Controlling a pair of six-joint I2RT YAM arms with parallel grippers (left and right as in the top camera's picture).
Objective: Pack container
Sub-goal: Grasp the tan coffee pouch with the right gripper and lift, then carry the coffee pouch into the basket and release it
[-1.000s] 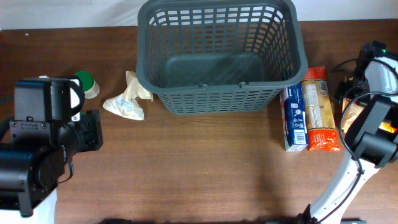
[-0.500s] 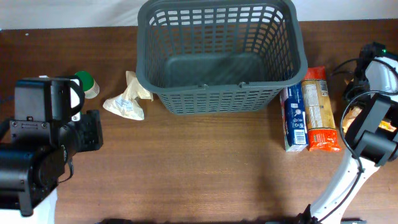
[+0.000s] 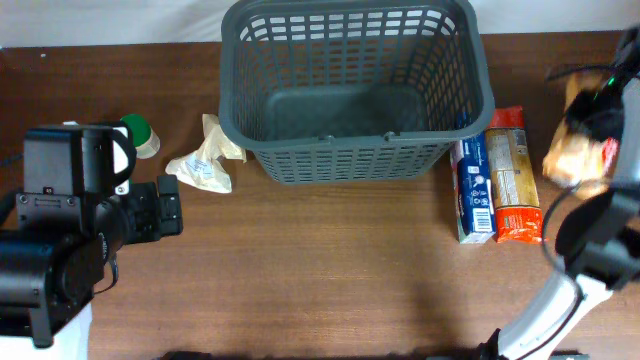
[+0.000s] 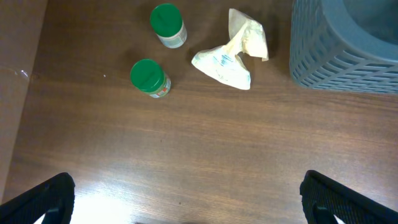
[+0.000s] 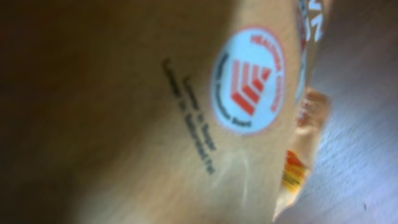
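The tan snack packet will go down inside the grey basket (image 3: 363,103), beside the basket's near side, from my right gripper.
The container (image 3: 356,146) is a big dark grey slotted basket at the back middle of the table, with nothing in it; its corner (image 4: 348,50) also shows in the left wrist view. My right gripper (image 3: 598,124) is at the far right, raised and shut on a tan snack packet (image 3: 570,157). That packet (image 5: 186,124), with a round red and white sticker, fills the right wrist view and hides the fingers. My left gripper (image 3: 168,213) (image 4: 189,208) stands wide open over bare wood at the left, holding nothing.
Two green-lidded jars (image 4: 168,25) (image 4: 149,78) and a crumpled cream bag (image 4: 233,53) (image 3: 205,160) lie left of the basket. A blue and white box (image 3: 473,190) and an orange packet (image 3: 515,175) lie side by side right of it.
My right gripper has shut on the tan packet and lifted it off the table. My left gripper's fingers have spread wide open.
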